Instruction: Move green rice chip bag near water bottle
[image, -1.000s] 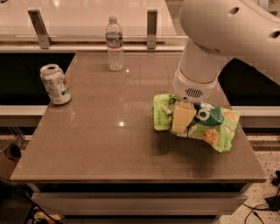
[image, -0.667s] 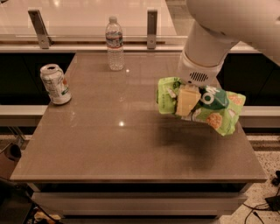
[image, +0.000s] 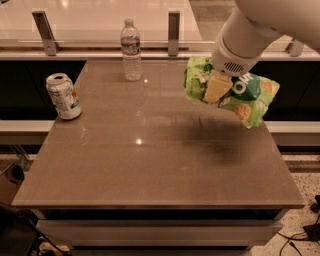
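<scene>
Next, I set the green rice chip bag down near the table's far edge beside the water bottle (image: 195, 84).
My gripper (image: 218, 87) is shut on the green rice chip bag (image: 247, 97) and holds it in the air above the right part of the table, casting a shadow on the top below. The bag is crinkly light green with a dark green logo and pictured chips. The water bottle (image: 131, 50), clear with a white cap and a label band, stands upright near the table's far edge, left of the bag and apart from it.
A dented white-green soda can (image: 63, 96) stands near the left edge of the brown table (image: 140, 170). A rail with metal posts (image: 173, 26) runs behind the far edge. Cables lie on the floor at the lower right.
My gripper has lifted the bag off the table and carried it up and toward the far side. The bottle and the can have not moved.
</scene>
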